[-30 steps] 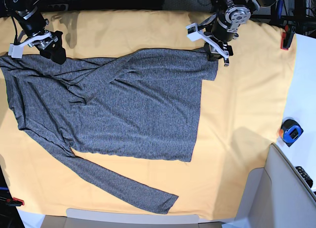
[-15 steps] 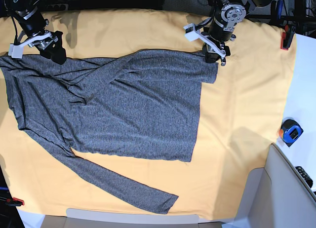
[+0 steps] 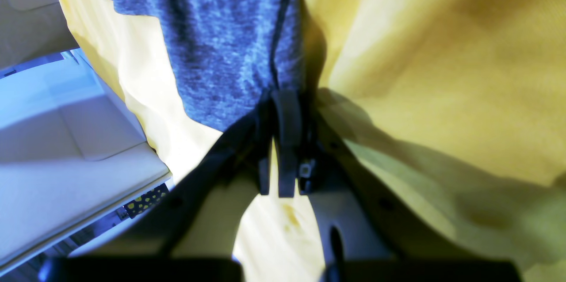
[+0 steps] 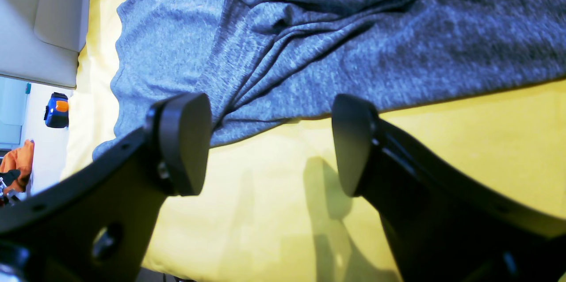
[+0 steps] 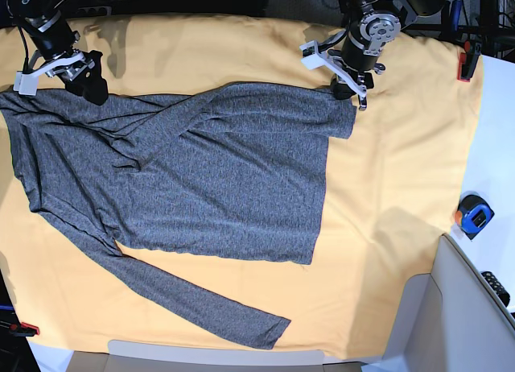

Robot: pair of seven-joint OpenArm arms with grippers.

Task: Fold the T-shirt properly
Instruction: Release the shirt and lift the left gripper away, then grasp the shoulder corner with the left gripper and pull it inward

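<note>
Next, my left gripper lets go of the pinched edge on the T-shirt's side edge (image 5: 325, 171) (image 3: 116, 8) facing the tape measure when I open it there.
The dark grey T-shirt (image 5: 201, 171) lies spread on the yellow table cloth (image 5: 394, 163), one long sleeve trailing toward the front edge. My left gripper (image 5: 348, 93) sits at the shirt's far right corner. In the left wrist view its fingertips (image 3: 283, 109) are pressed together, pinching the edge of the T-shirt (image 3: 230, 43). My right gripper (image 5: 91, 88) rests at the shirt's far left shoulder. Its jaws (image 4: 269, 145) stand open over bare cloth, just short of the wrinkled T-shirt (image 4: 309, 43), with nothing between them.
A blue and orange tape measure (image 5: 475, 213) lies on the white surface at the right. Red clamps (image 5: 467, 66) hold the cloth at the far right and near left corner (image 5: 28, 329). A pale grey bin (image 5: 467, 307) stands at the front right.
My left gripper has closed its jaws onto the shirt's far right corner and shifted slightly. The right arm and the shirt have stayed put.
</note>
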